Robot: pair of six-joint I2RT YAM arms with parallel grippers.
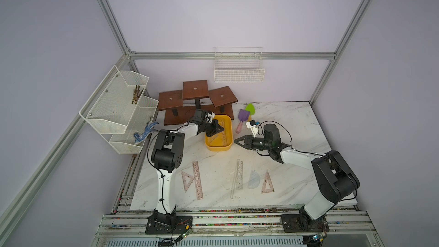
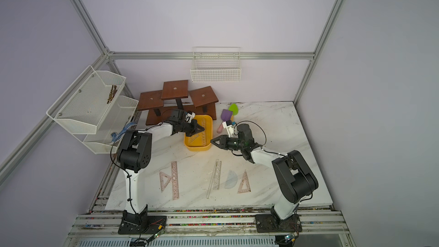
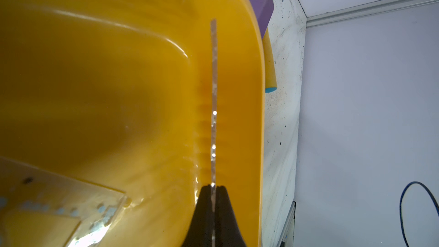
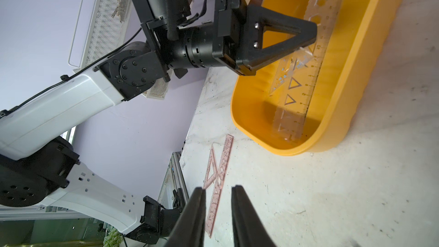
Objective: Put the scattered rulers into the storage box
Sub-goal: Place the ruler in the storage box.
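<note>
My left gripper needs to let go of the clear straight ruler inside the storage box (image 1: 224, 134) (image 3: 197, 146), along the box's side nearest my right gripper.
The yellow storage box (image 1: 217, 149) (image 2: 198, 148) stands mid-table, with a clear set square (image 1: 225, 132) (image 4: 316, 51) lying inside. My left gripper (image 1: 219, 129) (image 2: 202, 129) (image 3: 213, 187) hovers over the box, shut on a clear straight ruler (image 3: 214, 91) (image 4: 285, 74) that hangs into it, seen edge-on in the left wrist view. My right gripper (image 1: 236, 140) (image 2: 213, 141) (image 4: 218, 188) is just right of the box, open and empty. Near the front lie a pink set square (image 1: 187, 181), a pink ruler (image 1: 197, 180) (image 4: 219, 174), clear rulers (image 1: 239, 174), a protractor (image 1: 253, 179) and another pink set square (image 1: 268, 182).
Purple (image 1: 244, 116) and green (image 1: 250, 108) toy shovels lie right of the box's far end. A brown wooden stand (image 1: 197, 100) sits behind it. A white wire basket (image 1: 238, 72) hangs on the back wall, and a mesh rack (image 1: 118, 108) on the left.
</note>
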